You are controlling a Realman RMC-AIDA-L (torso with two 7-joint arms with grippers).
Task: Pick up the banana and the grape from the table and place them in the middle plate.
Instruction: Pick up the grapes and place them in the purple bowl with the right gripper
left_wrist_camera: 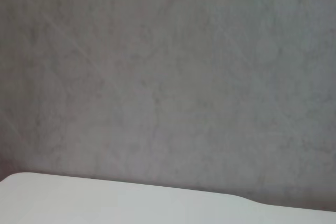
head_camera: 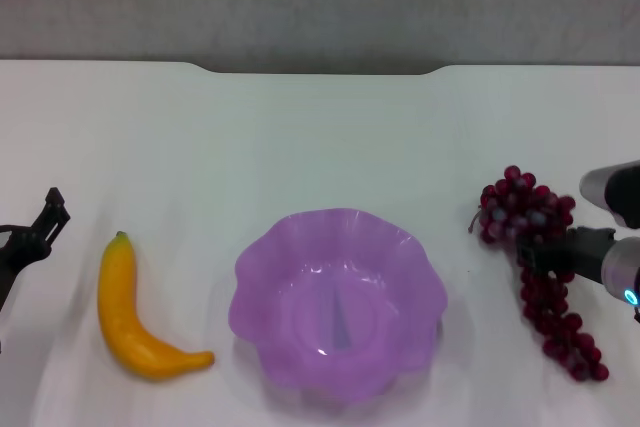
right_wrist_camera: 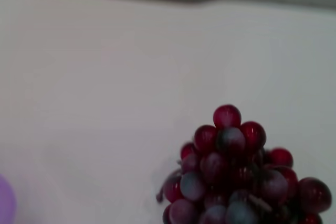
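Next, I let go of the grape with my right gripper inside the middle plate, on the half farther from the banana [head_camera: 366,289].
The banana [head_camera: 135,322] lies on the white table [head_camera: 320,137], left of the middle plate [head_camera: 270,267], a translucent purple bowl with a wavy rim and nothing in it. On the right of the plate lies the grape [head_camera: 515,207], a long dark red bunch, also seen close up in the right wrist view [right_wrist_camera: 231,171]. My right gripper [head_camera: 537,252] reaches in from the right edge and sits over the middle of the bunch. My left gripper [head_camera: 45,222] hangs at the far left edge, a short way left of the banana and apart from it.
The table's far edge has a notch [head_camera: 320,69] against a grey wall [left_wrist_camera: 168,77]. A sliver of the purple plate [right_wrist_camera: 5,203] shows in the right wrist view. White tabletop stretches behind the plate and between the three things.
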